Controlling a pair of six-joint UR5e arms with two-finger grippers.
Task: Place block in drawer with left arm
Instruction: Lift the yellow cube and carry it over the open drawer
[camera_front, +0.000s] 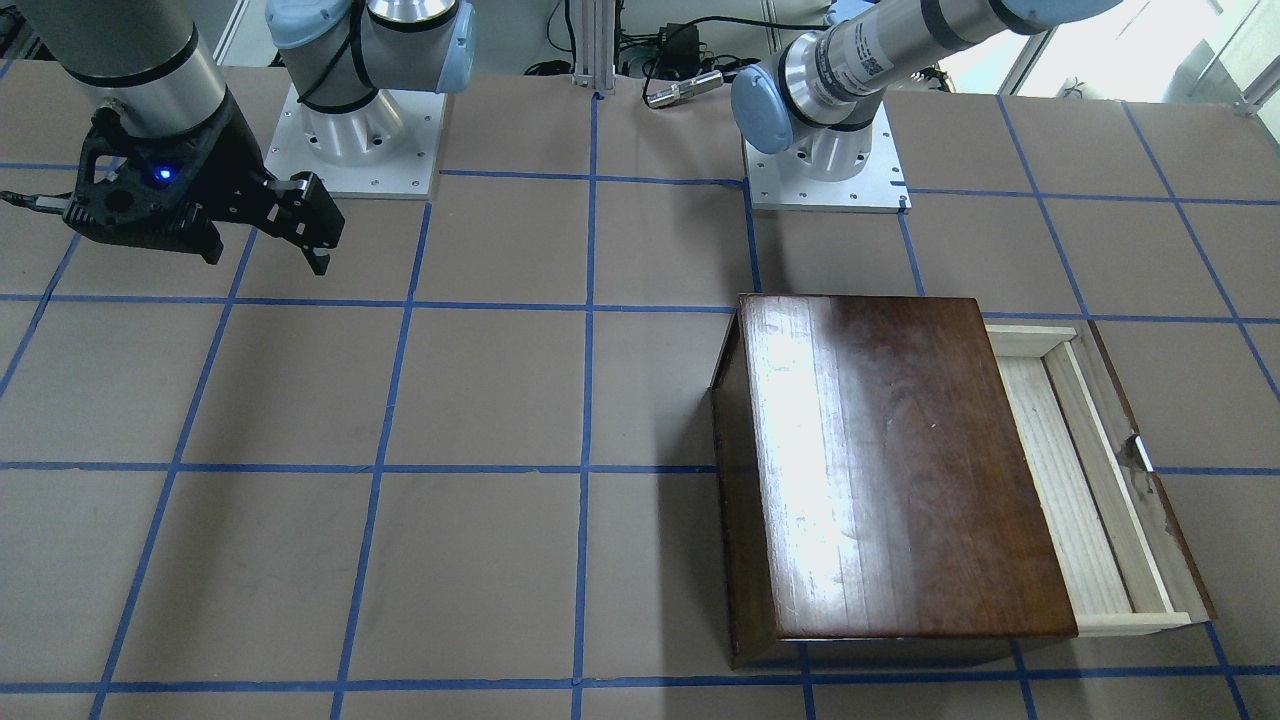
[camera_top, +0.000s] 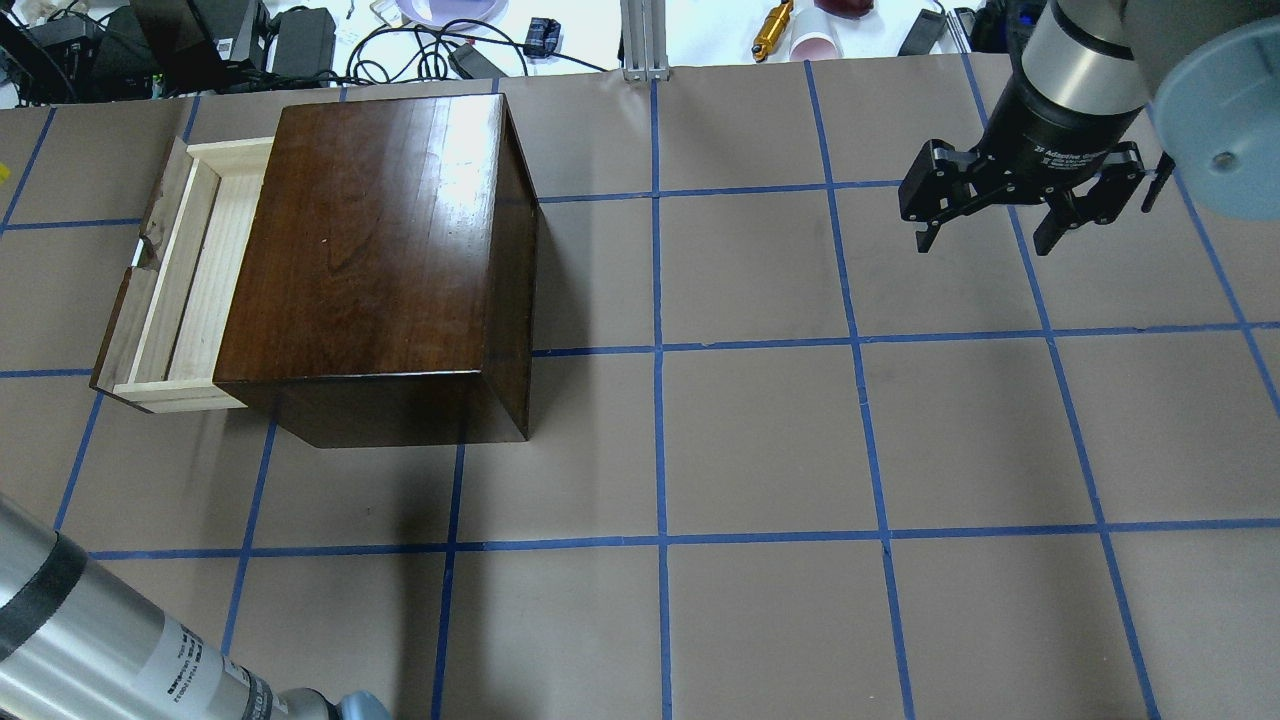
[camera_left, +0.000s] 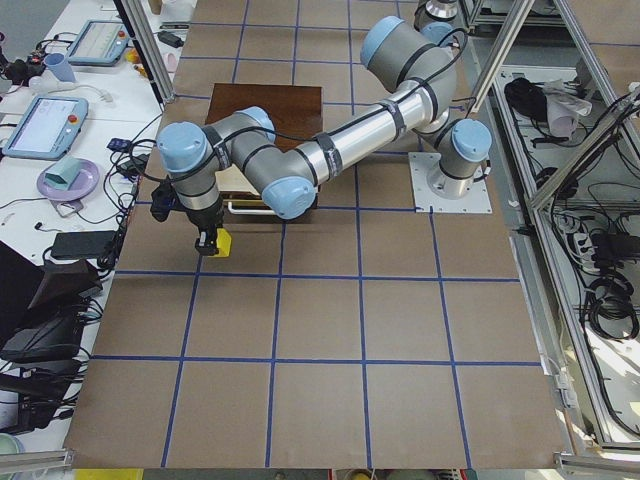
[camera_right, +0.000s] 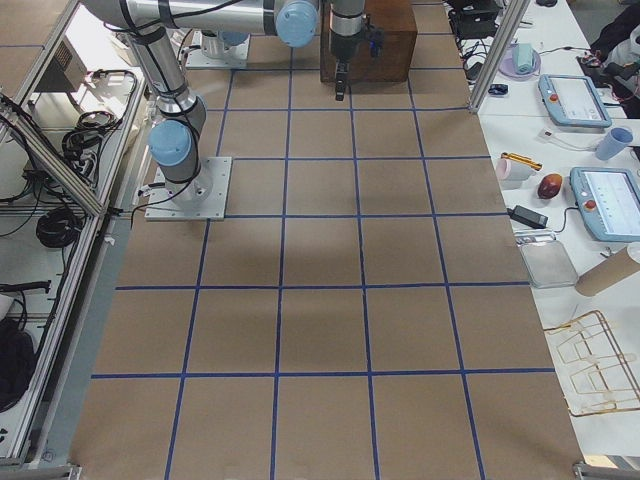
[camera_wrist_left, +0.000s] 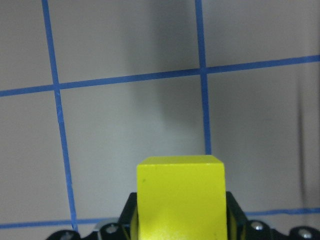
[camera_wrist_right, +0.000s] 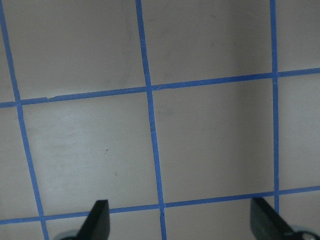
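I should release the yellow block, still hanging just outside the drawer's front panel, from my left gripper on the drawer's pale wood bottom (camera_front: 1066, 493), about midway along the cabinet's edge.
The yellow block (camera_wrist_left: 180, 197) is clamped between my left gripper's (camera_wrist_left: 180, 222) black fingers, above bare taped table. In the exterior left view the left gripper (camera_left: 210, 240) hangs with the block (camera_left: 224, 243) just outside the drawer's front panel, on the side away from the cabinet. The drawer (camera_top: 190, 270) (camera_front: 1080, 480) is pulled open from the dark-brown cabinet (camera_top: 370, 240), and its pale wood tray is empty. My right gripper (camera_top: 1000, 215) (camera_front: 310, 235) is open and empty, far from the cabinet, above the table. Its fingertips (camera_wrist_right: 97, 220) are spread wide.
The left arm's forearm (camera_top: 90, 640) crosses the near left corner of the overhead view. Cables, tablets and cups lie on the white bench (camera_left: 60, 150) beyond the table's edge. Blue tape lines grid the brown table (camera_top: 760, 440).
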